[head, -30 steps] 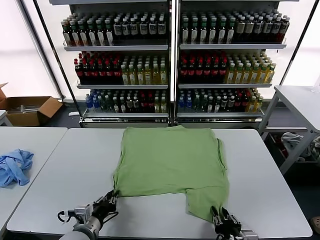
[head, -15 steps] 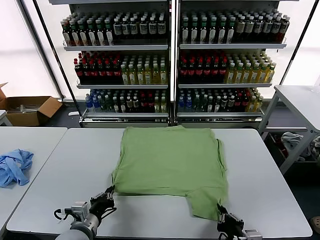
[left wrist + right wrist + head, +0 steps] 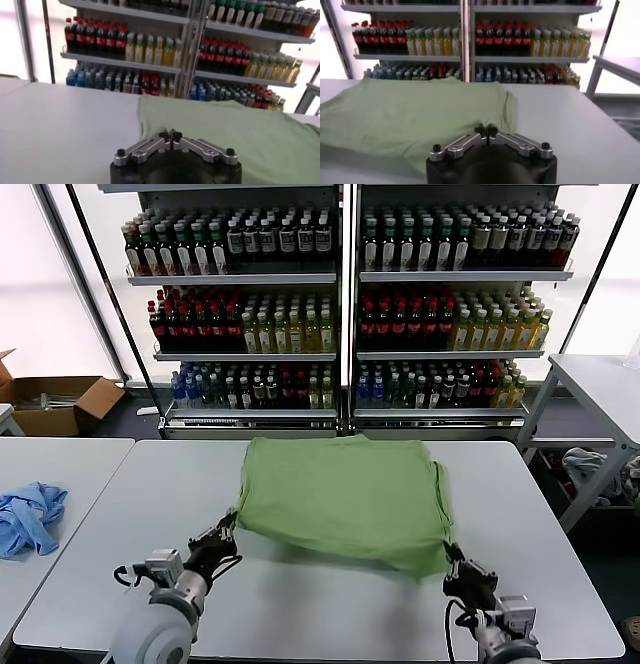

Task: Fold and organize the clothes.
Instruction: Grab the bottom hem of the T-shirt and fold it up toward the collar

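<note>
I need to release, with my left gripper, the hem corner midway (image 3: 253, 473) (image 3: 144, 111) along the side edge of the green shirt that faces the light blue garment.
The clothes, a light green shirt (image 3: 340, 489), lie spread on the white table (image 3: 300, 604) with the near hem raised off the surface. My left gripper (image 3: 229, 530) is shut on the near left corner of the hem. My right gripper (image 3: 451, 558) is shut on the near right corner. In the left wrist view the shut left gripper (image 3: 171, 134) pinches the edge of the green shirt (image 3: 235, 135). The right wrist view shows the right gripper (image 3: 485, 130) closed at the edge of the shirt (image 3: 405, 115). Collar, buttons and logo are hidden.
A light blue garment (image 3: 27, 519) lies on the neighbouring table at the left. Shelves of bottles (image 3: 340, 314) stand behind the table. A cardboard box (image 3: 55, 402) sits on the floor at the far left, and another table (image 3: 600, 384) stands at the right.
Both grippers have closed on the shirt's near corners and moved up and away from me, lifting the near hem. The flap that hung toward the front edge is now drawn back.
</note>
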Motion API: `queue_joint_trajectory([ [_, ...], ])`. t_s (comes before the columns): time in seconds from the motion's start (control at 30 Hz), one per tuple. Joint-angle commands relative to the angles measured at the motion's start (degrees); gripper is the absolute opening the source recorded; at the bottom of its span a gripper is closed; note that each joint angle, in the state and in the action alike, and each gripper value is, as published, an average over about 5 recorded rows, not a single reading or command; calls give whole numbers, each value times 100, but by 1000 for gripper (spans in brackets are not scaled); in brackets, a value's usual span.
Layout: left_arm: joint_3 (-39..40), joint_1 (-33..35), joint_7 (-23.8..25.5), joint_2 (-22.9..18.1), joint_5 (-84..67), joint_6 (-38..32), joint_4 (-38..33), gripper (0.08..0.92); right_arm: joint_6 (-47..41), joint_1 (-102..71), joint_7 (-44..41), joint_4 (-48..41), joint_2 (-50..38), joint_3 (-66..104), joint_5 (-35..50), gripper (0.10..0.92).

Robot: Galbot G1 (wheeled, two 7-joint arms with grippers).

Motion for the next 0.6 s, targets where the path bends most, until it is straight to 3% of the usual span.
queue_joint_trajectory([
  [0.03, 742, -1455, -532, -431, 77, 124, 869, 79, -114, 1433, -327, -956, -312, -157, -263, 106],
  [0.6, 862, -1724, -832, -707, 646, 432, 1584, 79, 422, 3066, -712, -2762, -142, -1201, -650, 106],
])
